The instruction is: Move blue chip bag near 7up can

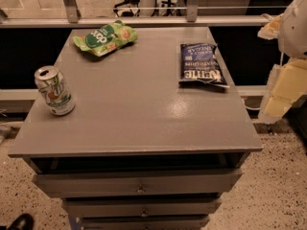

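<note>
Next, I move my gripper to the blue chip bag and close it on the bag's long side [218,67], the one away from the 7up can.
The blue chip bag [201,63] lies flat on the right side of the grey cabinet top [139,109], white lettering up. The 7up can [54,90] stands upright near the left edge, shiny top showing. My gripper [280,92] hangs off the right edge of the cabinet, pale yellowish, beside and to the right of the bag and not touching it. Part of the width of the top lies between bag and can.
A green snack bag [105,38] lies at the back left of the top. Drawers [139,183] sit below the front edge. A rail and window frame [144,20] run behind the cabinet. A dark shoe [19,222] shows at the bottom left on the speckled floor.
</note>
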`<action>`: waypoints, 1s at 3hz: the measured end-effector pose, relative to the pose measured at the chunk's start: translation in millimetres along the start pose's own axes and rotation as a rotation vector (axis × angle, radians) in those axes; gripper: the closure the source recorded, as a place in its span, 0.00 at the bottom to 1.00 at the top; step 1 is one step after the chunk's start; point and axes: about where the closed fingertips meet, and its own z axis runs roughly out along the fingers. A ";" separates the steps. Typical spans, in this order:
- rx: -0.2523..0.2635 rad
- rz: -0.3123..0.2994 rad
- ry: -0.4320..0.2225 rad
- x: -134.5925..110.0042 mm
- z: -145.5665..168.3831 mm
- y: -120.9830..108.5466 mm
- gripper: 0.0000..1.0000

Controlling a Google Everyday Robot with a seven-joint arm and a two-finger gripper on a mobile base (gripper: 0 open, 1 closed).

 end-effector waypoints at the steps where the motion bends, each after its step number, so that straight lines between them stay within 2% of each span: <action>1: 0.002 0.000 -0.001 -0.2 -0.2 -0.2 0.00; 2: 0.019 0.017 -0.033 3.1 10.1 -10.6 0.00; 3: 0.054 0.071 -0.117 9.5 34.7 -45.3 0.00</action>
